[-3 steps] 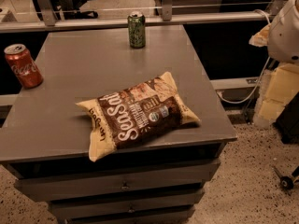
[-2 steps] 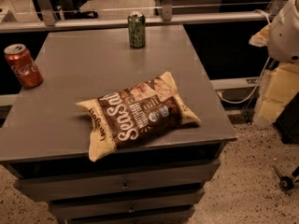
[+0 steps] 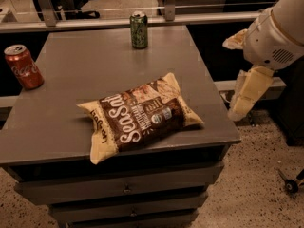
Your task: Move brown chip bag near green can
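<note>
Next, my gripper grabs the brown chip bag by its end (image 3: 181, 101) farthest from the red cola can.
The brown chip bag (image 3: 141, 118) lies flat near the front edge of the grey table (image 3: 71, 80), dark brown in the middle with white "Sea Salt" lettering and cream ends. The green can (image 3: 139, 30) stands upright at the table's back edge, well behind the bag. My gripper (image 3: 246, 95) hangs off the table's right side, beyond the edge and about level with the bag. It is apart from the bag and holds nothing that I can see.
A red cola can (image 3: 23, 67) stands upright at the table's left edge. The table is a drawer cabinet with drawers (image 3: 126, 189) below. A rail (image 3: 95, 23) runs behind it. The speckled floor (image 3: 256, 184) lies to the right.
</note>
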Controlling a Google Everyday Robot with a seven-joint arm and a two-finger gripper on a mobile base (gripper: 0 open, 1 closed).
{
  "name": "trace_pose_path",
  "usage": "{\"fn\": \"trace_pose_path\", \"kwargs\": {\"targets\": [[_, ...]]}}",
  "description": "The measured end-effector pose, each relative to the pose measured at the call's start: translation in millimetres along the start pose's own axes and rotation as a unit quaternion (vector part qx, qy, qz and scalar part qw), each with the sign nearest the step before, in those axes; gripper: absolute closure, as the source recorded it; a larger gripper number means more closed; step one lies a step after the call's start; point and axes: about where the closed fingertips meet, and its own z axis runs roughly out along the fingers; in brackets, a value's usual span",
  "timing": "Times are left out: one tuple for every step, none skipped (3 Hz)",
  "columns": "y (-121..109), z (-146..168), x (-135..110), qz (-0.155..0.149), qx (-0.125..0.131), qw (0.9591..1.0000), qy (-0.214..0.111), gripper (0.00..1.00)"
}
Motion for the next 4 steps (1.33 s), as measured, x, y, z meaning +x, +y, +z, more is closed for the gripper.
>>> {"fn": "trace_pose_path", "kwargs": {"targets": [[-10.1, 30.0, -21.6, -0.021, -0.013, 0.9981, -0.056, 0.0], [-11.9, 61.4, -38.2, -0.031, -0.029, 0.9942, -0.098, 0.0], [-6.8, 95.6, -54.8, -0.035, -0.052, 0.9891, -0.134, 0.0], [-4.1, 115.7, -66.0, -0.034, -0.059, 0.9864, -0.15, 0.0]]}}
